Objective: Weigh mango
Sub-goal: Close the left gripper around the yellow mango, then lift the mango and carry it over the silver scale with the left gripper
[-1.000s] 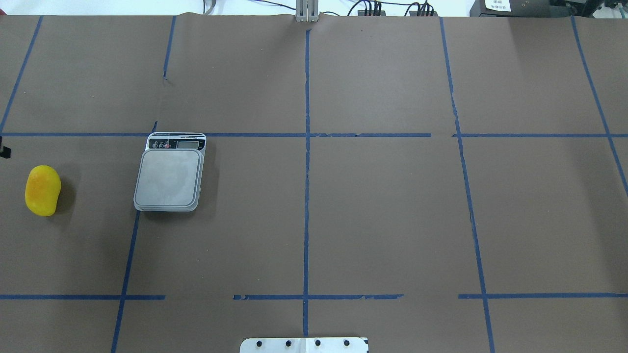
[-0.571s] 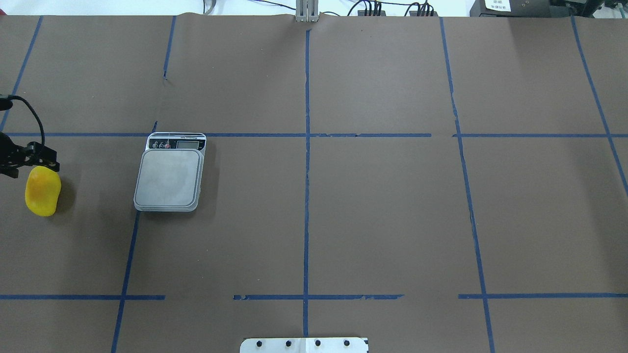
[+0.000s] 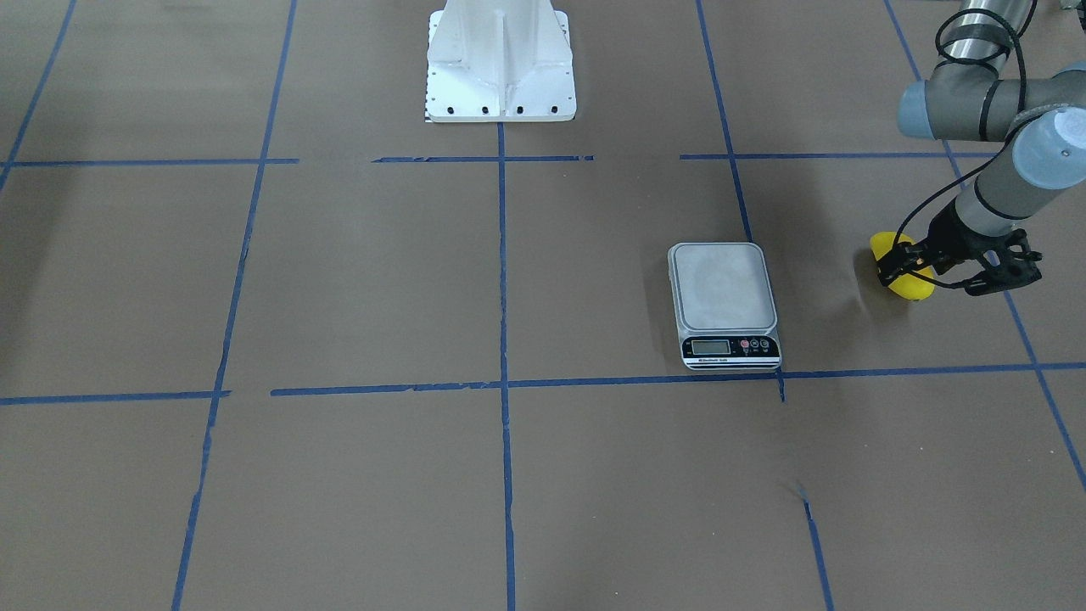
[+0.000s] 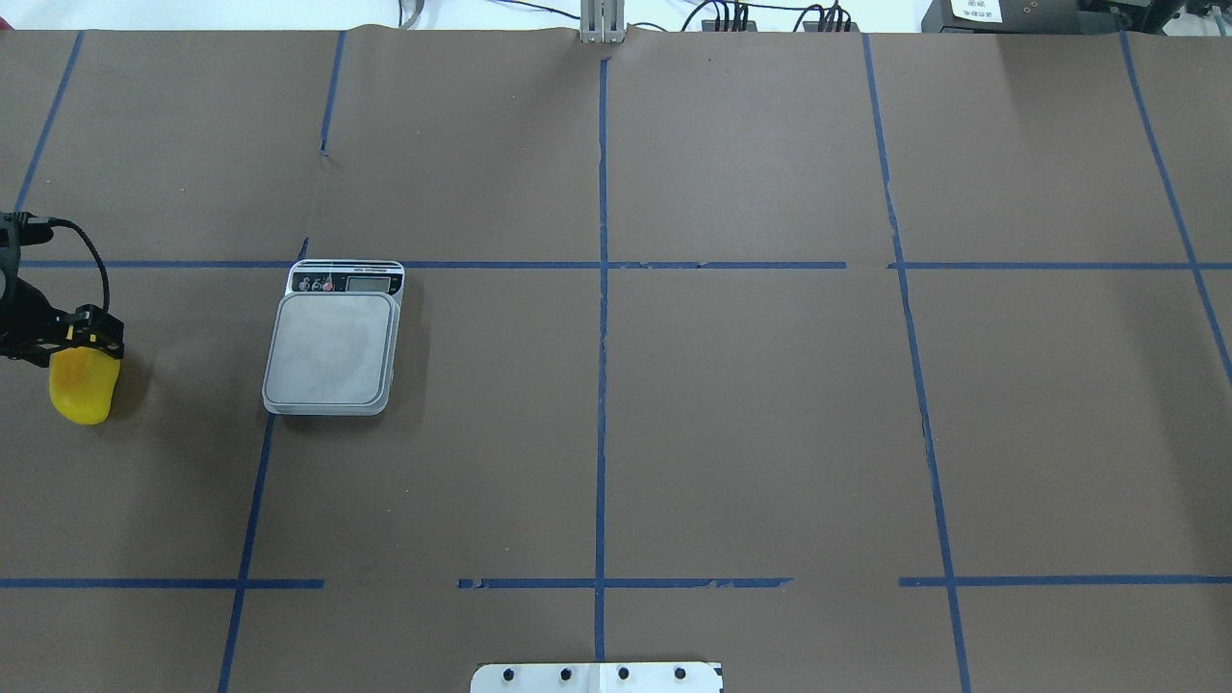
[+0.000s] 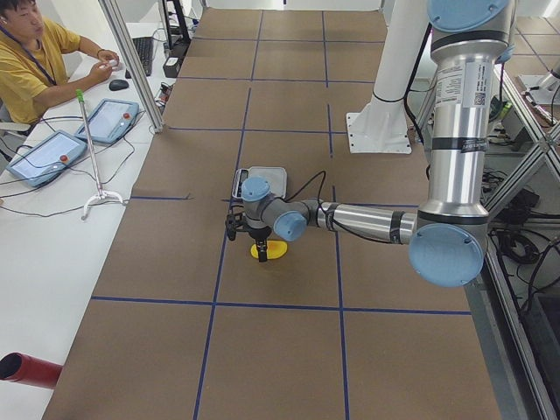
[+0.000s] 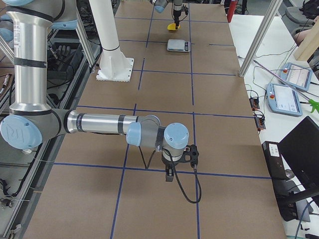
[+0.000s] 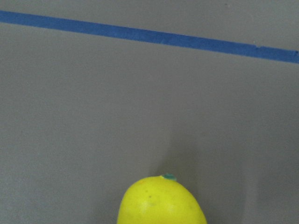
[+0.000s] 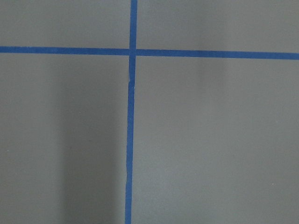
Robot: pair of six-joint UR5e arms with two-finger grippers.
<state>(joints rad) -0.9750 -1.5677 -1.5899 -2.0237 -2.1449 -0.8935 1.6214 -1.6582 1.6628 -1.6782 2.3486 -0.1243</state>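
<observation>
Next, my left gripper sets the yellow mango down on the middle of the scale's bare platform (image 3: pixel 719 271).
The yellow mango (image 4: pixel 84 390) lies on the brown table at the far left, to the left of the scale (image 4: pixel 332 348). It also shows in the front view (image 3: pixel 909 286) and at the bottom of the left wrist view (image 7: pixel 161 200). My left gripper (image 3: pixel 1003 280) hangs over the mango's far end, partly cut off by the overhead view's left edge (image 4: pixel 19 339). Its jaws look apart and hold nothing. The scale's platform (image 3: pixel 723 287) is bare. My right gripper (image 6: pixel 170 175) shows only in the exterior right view, well above the table, and I cannot tell its state.
Blue tape lines (image 4: pixel 602 337) divide the brown table into a grid. The robot's white base (image 3: pixel 501 64) stands at the table's middle edge. An operator (image 5: pixel 26 61) sits beside the table with teach pendants (image 5: pixel 52 149).
My left arm has come in from the left edge and moved nearer, over the mango's far end. The mango and the scale have not moved.
</observation>
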